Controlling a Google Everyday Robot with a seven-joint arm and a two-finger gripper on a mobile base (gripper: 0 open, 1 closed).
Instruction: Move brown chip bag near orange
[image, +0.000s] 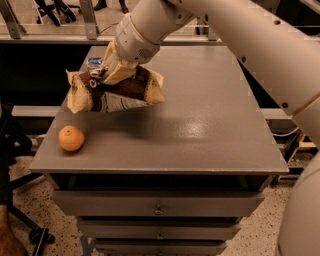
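Next, my gripper sets the brown chip bag down and lets go of it on the grey table (116, 112) against the orange, in front of the silver-blue can.
The brown chip bag (117, 91) hangs in the air over the left part of the grey table (200, 130), dark brown in the middle with pale tan ends. My gripper (114, 71) is shut on its top edge and holds it clear of the surface. The orange (71, 138) sits on the table near the front left corner, below and to the left of the bag, apart from it.
A small silver-blue can (95, 62) lies on its side at the back left of the table, partly hidden behind the bag. The table has drawers (157, 205) below. A chair base (30, 230) is at the lower left on the floor.
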